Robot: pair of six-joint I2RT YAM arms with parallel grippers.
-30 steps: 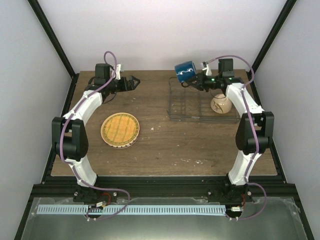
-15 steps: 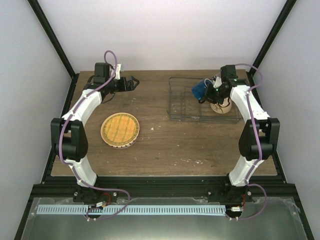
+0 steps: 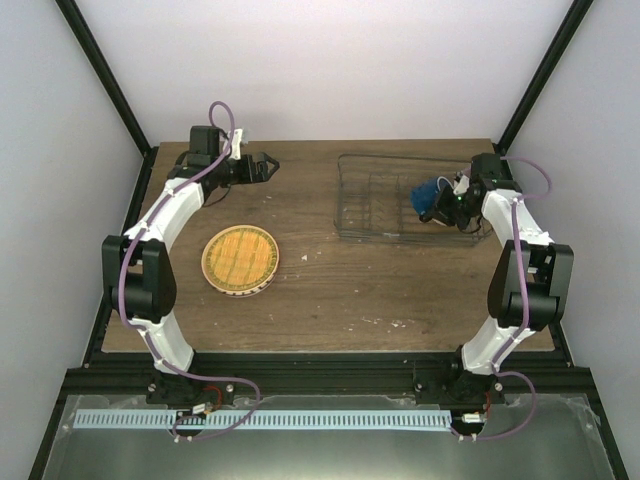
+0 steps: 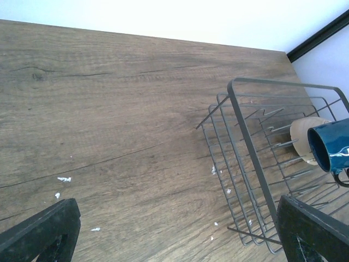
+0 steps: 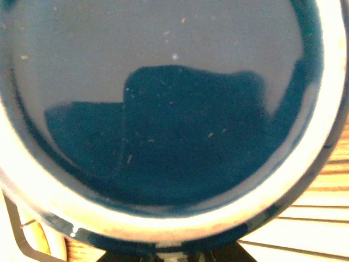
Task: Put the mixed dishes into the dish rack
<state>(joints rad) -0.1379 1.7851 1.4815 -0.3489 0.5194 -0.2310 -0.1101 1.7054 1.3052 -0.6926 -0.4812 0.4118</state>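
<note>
Next, I let go of the dark blue mug with my right gripper on the bottom of the dish rack, close beside the small cream bowl point(image 3: 413, 190).
My right gripper point(image 3: 447, 200) is shut on the dark blue mug point(image 3: 428, 194), holding it low over the right part of the dish rack point(image 3: 346, 205). In the right wrist view the mug point(image 5: 163, 109) fills the frame and hides the fingers. The left wrist view shows the mug point(image 4: 330, 145) tipped on its side in front of the small cream bowl point(image 4: 301, 137) inside the rack point(image 4: 246, 139). The yellow-orange grid plate point(image 3: 240, 256) lies at the table's left, a pale rim showing under it. My left gripper point(image 3: 264, 164) stands open and holds nothing, far left of the rack.
Wire dividers stand up from the rack's floor. White crumbs point(image 4: 64, 179) dot the wooden table point(image 3: 380, 290). Black frame posts point(image 3: 530, 90) rise at the back corners.
The right arm carried the mug from high above the rack's far left corner down and to the right, into the rack's right part over the bowl. The left arm stayed still.
</note>
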